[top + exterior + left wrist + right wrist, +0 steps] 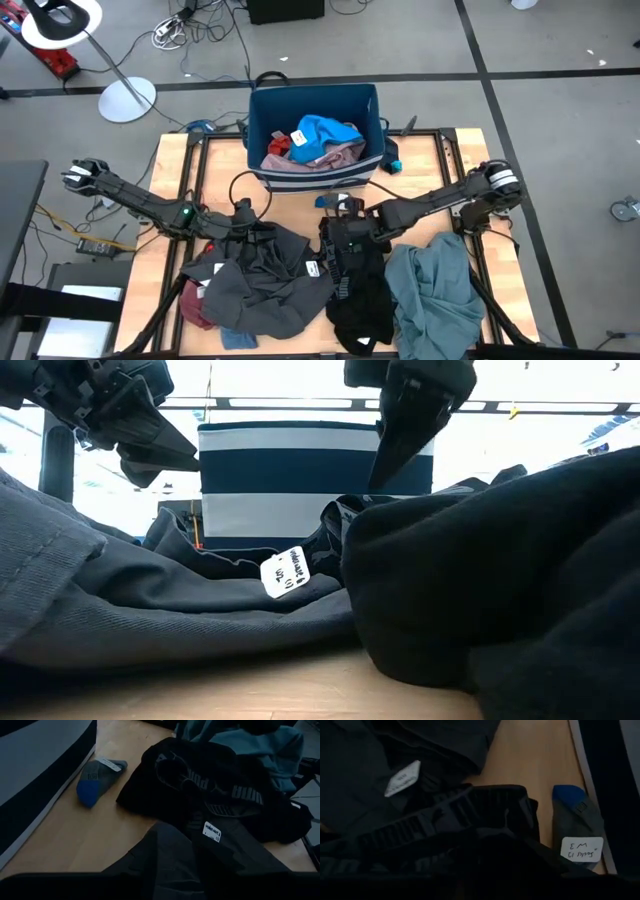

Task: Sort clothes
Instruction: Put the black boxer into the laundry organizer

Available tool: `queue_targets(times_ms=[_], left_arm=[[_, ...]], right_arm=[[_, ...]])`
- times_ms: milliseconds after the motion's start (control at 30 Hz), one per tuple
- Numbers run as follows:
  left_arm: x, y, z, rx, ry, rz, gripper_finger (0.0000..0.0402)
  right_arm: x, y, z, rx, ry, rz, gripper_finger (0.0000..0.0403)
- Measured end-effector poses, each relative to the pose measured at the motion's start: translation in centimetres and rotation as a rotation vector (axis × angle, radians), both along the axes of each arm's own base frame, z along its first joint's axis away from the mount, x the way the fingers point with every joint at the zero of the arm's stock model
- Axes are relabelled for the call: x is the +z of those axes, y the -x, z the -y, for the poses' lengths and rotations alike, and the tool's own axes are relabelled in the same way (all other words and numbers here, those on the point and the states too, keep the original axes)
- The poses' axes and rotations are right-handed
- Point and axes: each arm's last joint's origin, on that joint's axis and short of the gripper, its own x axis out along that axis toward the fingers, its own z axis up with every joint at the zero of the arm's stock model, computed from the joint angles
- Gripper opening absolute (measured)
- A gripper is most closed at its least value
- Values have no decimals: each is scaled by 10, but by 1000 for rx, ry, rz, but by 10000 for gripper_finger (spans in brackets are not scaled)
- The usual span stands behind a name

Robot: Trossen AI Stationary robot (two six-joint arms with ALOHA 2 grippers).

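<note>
I should open my right fingers above the black underwear's lettered waistband, reach lower and grip the underwear's bunched cloth [495, 810].
A dark grey garment [265, 280] lies spread at the table's near left, with a white tag [283, 575]. A black garment [355, 285] with a lettered waistband [470, 815] lies beside it. A teal-grey garment [435, 290] lies at the near right. A maroon piece [195, 305] and a blue piece [235, 338] stick out from under the grey one. A small grey and blue sock [95, 782] lies on the wood by the bin. My left gripper [165, 465] hangs open above the grey garment and touches nothing. My right gripper [385, 465] hangs over the black garment's far edge.
The navy bin with white stripes [315, 135] stands at the table's far middle and holds bright blue and dusty pink clothes [320, 140]. A small teal thing [392, 165] lies at the bin's right. Bare wood [200, 170] shows left and right of the bin.
</note>
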Motion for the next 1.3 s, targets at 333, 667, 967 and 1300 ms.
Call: queue_targets(times_ms=[333,667,967,1300], left_arm=[[-1,0,0,0,-3,-8,128],[-1,1,0,-2,-9,-14,128],[-1,1,0,-2,-10,-13,128],[-1,1,0,-2,-11,-14,128]], right_arm=[[-18,-12,22,-38,-40,-56,127],[-30,-12,26,-65,-35,-128,13],[-12,-4,22,-70,-39,-79,2],[7,5,22,-61,-40,-36,12]])
